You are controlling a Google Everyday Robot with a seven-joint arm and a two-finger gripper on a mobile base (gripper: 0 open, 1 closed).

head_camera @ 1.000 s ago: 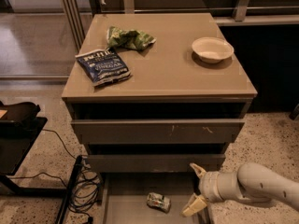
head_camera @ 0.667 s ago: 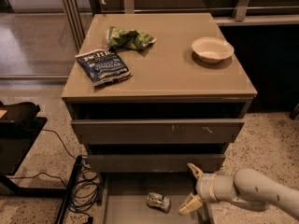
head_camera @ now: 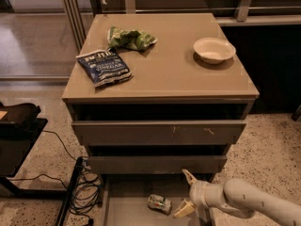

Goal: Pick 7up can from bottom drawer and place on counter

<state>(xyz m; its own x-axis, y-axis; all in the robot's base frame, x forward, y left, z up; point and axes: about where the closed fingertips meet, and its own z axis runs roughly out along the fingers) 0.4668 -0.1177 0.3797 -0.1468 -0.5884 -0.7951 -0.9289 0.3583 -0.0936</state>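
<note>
Next, I move my gripper to the 7up can in the bottom drawer and close it on the can's body (head_camera: 163,204), toward the end nearest my gripper.
The 7up can (head_camera: 159,204), silvery with green marks, lies on its side on the grey floor of the pulled-out bottom drawer (head_camera: 127,206). My gripper (head_camera: 186,193) is open just right of the can, over the drawer's right part, with one fingertip (head_camera: 189,176) up near the middle drawer front and the other (head_camera: 182,209) low beside the can. It holds nothing. The tan counter (head_camera: 174,67) tops the cabinet above.
On the counter lie a green chip bag (head_camera: 130,37), a dark blue chip bag (head_camera: 103,67) and a white bowl (head_camera: 214,49). Two upper drawers (head_camera: 159,132) stand slightly open. Cables (head_camera: 84,187) and a black stand (head_camera: 19,135) sit at the left on the floor.
My gripper and arm have moved left, closer to the can. The can has not moved.
</note>
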